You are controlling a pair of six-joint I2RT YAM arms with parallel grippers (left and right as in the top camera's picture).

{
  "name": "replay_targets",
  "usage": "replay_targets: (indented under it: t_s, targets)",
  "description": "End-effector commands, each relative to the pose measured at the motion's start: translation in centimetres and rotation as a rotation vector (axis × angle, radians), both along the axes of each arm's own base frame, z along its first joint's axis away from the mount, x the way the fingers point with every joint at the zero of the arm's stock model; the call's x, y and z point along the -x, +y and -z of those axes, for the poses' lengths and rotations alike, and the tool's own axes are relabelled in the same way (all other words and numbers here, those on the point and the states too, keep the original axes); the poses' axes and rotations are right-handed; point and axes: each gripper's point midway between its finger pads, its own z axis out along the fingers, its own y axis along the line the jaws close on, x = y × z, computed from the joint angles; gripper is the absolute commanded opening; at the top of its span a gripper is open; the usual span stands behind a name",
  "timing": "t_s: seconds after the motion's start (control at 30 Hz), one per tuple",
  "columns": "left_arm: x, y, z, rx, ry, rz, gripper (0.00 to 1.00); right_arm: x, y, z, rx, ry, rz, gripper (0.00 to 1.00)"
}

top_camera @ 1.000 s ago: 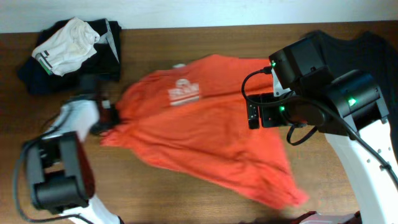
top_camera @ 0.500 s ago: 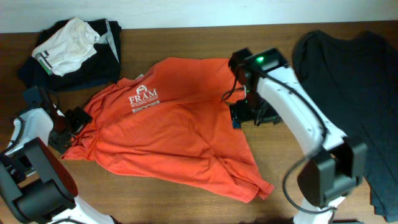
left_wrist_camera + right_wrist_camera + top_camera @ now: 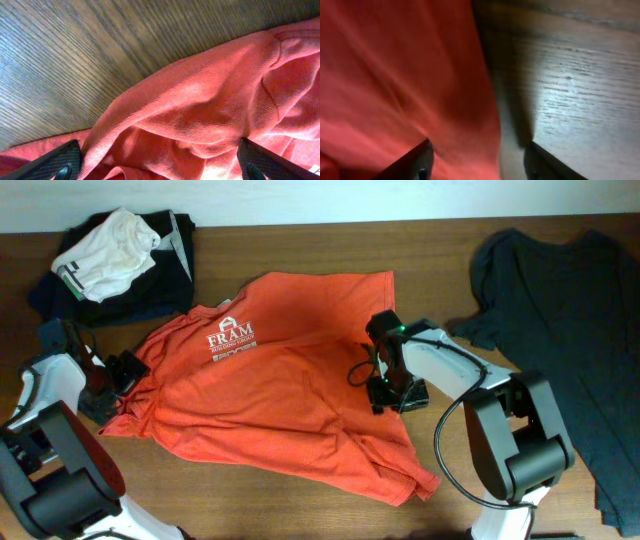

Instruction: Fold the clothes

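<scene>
The red-orange T-shirt has a near-side sleeve (image 3: 137, 416) that joins the shirt's body. My left gripper will close on it near that join.
The clothes, a red-orange T-shirt (image 3: 290, 410) with white lettering (image 3: 230, 337), lie spread and rumpled across the middle of the table. My left gripper (image 3: 112, 388) sits at the shirt's left sleeve. In the left wrist view it (image 3: 160, 167) is open wide, with bunched red fabric (image 3: 200, 110) lying loose between the fingers (image 3: 55, 162). My right gripper (image 3: 383, 392) is low at the shirt's right edge. In the right wrist view it (image 3: 477, 162) is open, straddling the shirt's edge (image 3: 420, 90), one finger over fabric and the other over bare wood.
A large dark grey T-shirt (image 3: 560, 330) covers the table's right side. A pile of white, black and navy garments (image 3: 110, 265) sits at the back left. Bare wooden table (image 3: 250, 505) shows along the front edge.
The left gripper dragged the shirt leftward, then let go of the sleeve and opened. The right gripper dropped to the shirt's right edge, and its jaws have narrowed.
</scene>
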Motion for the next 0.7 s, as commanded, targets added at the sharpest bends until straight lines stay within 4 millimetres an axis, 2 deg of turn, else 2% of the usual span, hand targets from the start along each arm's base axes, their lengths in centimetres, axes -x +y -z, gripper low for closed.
replay_targets:
  t_s: [0.0,0.07,0.1,0.13,0.17,0.23,0.33,0.37,0.4,0.43,0.5,0.53,0.6,0.67]
  targets:
    - [-0.2,-0.3,0.3,0.014,0.001,0.001,0.99,0.2,-0.2,1.1,-0.015,-0.017,0.010,0.37]
    - [-0.1,-0.4,0.3,0.015,0.003,0.001,0.99,-0.3,0.0,1.2,-0.019,-0.035,0.013,0.10]
    - [-0.1,-0.3,0.3,0.015,0.003,0.001,0.99,-1.0,0.0,1.2,-0.018,-0.063,0.013,0.04]
    - [-0.1,-0.3,0.3,0.015,0.003,0.001,0.99,-1.9,-0.3,0.9,-0.005,-0.094,0.016,0.04]
    - [-0.1,-0.4,0.3,0.015,0.003,0.001,0.99,-4.0,-1.0,-0.2,0.025,-0.154,0.023,0.04]
    - [-0.1,-0.4,0.3,0.015,0.004,0.001,0.99,-9.1,-2.0,-4.4,0.007,-0.275,0.050,0.04]
    - [0.1,-0.5,0.4,0.021,0.014,0.001,0.99,-17.1,-4.7,-13.8,-0.024,-0.534,0.045,0.04]
    - [0.2,-0.5,0.4,0.022,0.017,0.001,0.99,-19.8,-6.5,-18.0,-0.013,-0.651,0.086,0.12]
    - [0.2,-0.5,0.4,0.023,0.017,0.001,0.99,-21.1,-7.8,-20.4,-0.005,-0.720,0.115,0.47]
    - [0.2,-0.5,0.4,0.023,0.017,0.001,0.99,-21.8,-8.6,-21.8,-0.005,-0.759,0.134,0.99]
    - [0.2,-0.6,0.4,0.023,0.017,0.003,0.99,-22.1,-9.6,-22.6,0.000,-0.777,0.154,0.99]
    - [0.1,-0.8,0.4,0.023,0.017,0.009,0.99,-21.5,-9.9,-22.1,0.001,-0.745,0.162,0.99]
    - [-0.2,-1.4,0.4,0.021,0.016,0.027,0.99,-19.9,-10.0,-21.0,0.007,-0.664,0.192,0.99]
    - [-0.7,-2.3,0.4,0.019,0.013,0.056,0.99,-17.4,-10.3,-19.3,0.023,-0.543,0.227,0.99]
